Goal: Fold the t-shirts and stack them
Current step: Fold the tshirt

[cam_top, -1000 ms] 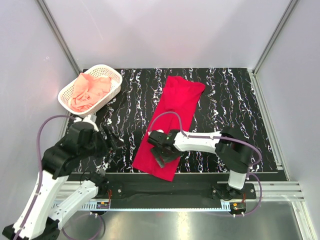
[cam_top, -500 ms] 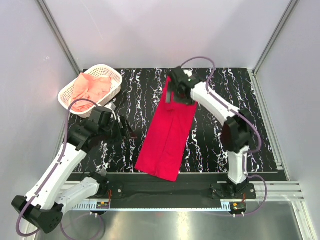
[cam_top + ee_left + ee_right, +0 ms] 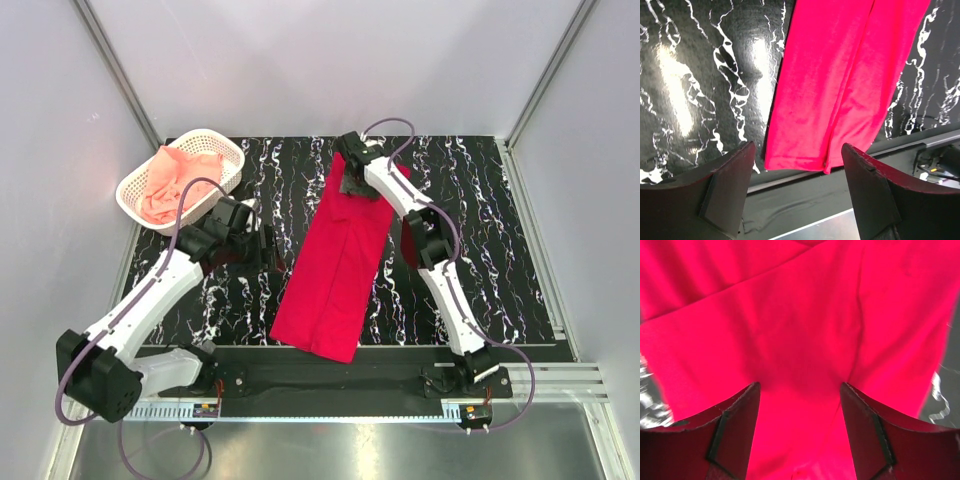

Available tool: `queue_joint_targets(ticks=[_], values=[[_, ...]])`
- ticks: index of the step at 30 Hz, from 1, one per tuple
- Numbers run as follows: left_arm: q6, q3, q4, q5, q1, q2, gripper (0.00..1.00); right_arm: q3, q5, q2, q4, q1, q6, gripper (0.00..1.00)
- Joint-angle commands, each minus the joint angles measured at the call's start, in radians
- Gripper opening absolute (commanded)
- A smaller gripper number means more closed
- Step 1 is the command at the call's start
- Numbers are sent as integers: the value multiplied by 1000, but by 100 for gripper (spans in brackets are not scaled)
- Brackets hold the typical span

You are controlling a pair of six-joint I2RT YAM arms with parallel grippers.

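Note:
The robot's left gripper needs to close on the near hem corner (image 3: pixel 275 333) (image 3: pixel 768 165) of the crimson red t-shirt, on the side toward the white basket.
The crimson red t-shirt (image 3: pixel 335 265) lies on the black marbled table as a long folded strip, running from the far middle to the near edge. My right gripper (image 3: pixel 352 185) sits over its far end, open, fingers wide apart and down on the red cloth (image 3: pixel 800 315). My left gripper (image 3: pixel 262 245) hovers open just left of the shirt's middle; its view shows the shirt's near hem (image 3: pixel 805 162) between the fingers. The salmon-pink t-shirt (image 3: pixel 178 180) lies crumpled in the white basket (image 3: pixel 232 152).
The basket stands at the table's far left corner. A black ledge and a metal rail (image 3: pixel 330 400) run along the near edge, just past the shirt's hem. Grey walls close in the left, back and right.
My right arm swung from the shirt's near end up to its far end. My left arm stretched out from the near left toward the shirt's left side.

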Motion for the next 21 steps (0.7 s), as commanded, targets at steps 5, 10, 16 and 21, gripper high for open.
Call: queue_joint_targets(ticks=[5,10,16,21], values=[[62,29,89,60,3,83,76,175,-80,158,77,-12,-115,73],[79,15,106,63,12,127,76,300,-168,260,168,-16,-173,71],[70,-22,164,129,15,207,76,286,-266,216,300,-38,-219,72],[42,-36,201,180,15,293,77,234,-325,59,205,-59,-215,85]])
